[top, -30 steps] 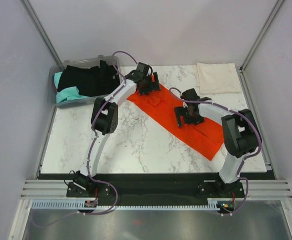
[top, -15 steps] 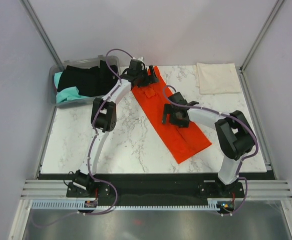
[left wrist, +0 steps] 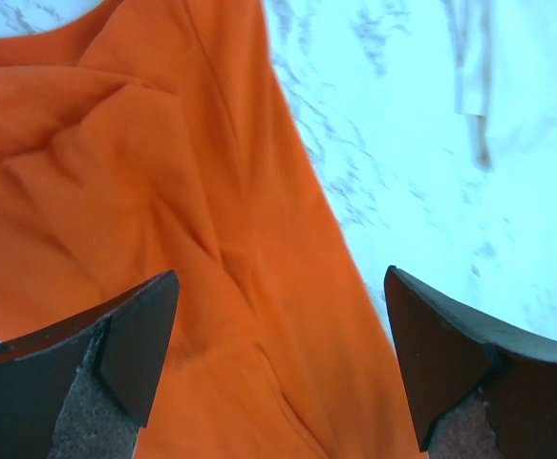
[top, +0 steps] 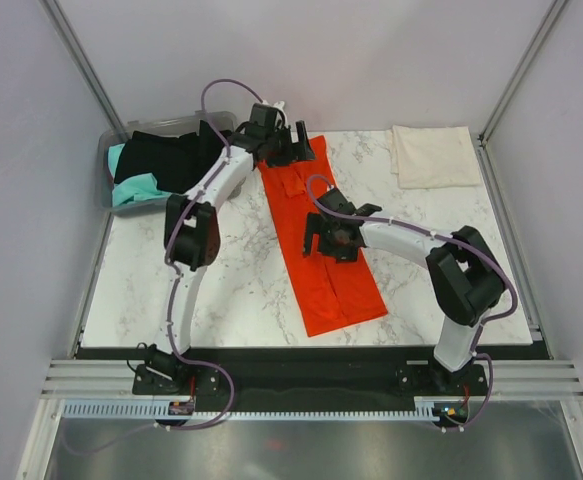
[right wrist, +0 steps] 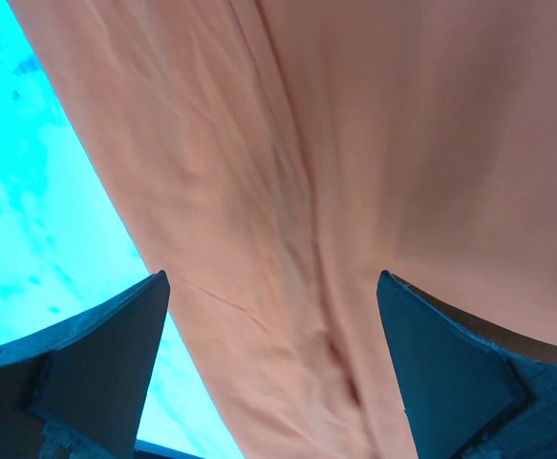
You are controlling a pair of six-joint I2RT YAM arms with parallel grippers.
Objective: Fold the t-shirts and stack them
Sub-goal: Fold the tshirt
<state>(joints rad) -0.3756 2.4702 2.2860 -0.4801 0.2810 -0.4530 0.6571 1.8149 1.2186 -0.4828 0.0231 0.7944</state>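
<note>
Next, my right gripper will go to the orange-red t-shirt's near corner (top: 385, 313), on the side away from the bin, and close there.
The orange-red t-shirt (top: 329, 275) lies folded into a long strip on the marble table, running from the far middle to the near edge. My left gripper (top: 279, 146) is over its far end, jaws wide apart, with orange cloth (left wrist: 163, 172) below and between the fingers. My right gripper (top: 327, 240) is over the strip's middle, jaws also wide apart over the cloth (right wrist: 354, 143). Neither holds a pinch of cloth. The cream-white t-shirt (top: 432, 155) lies folded at the far right. Black (top: 176, 157) and teal (top: 131, 188) t-shirts are in the bin.
The clear grey plastic bin (top: 109, 150) stands at the far left corner, close to the left arm's wrist. Bare marble table (top: 221, 290) lies left of the strip, and more to its right. Walls enclose the table on three sides.
The orange-red strip has swung from a diagonal toward the right to nearly straight front-to-back, its near end moving left. The right gripper moved left with it; the left gripper shifted left and back.
</note>
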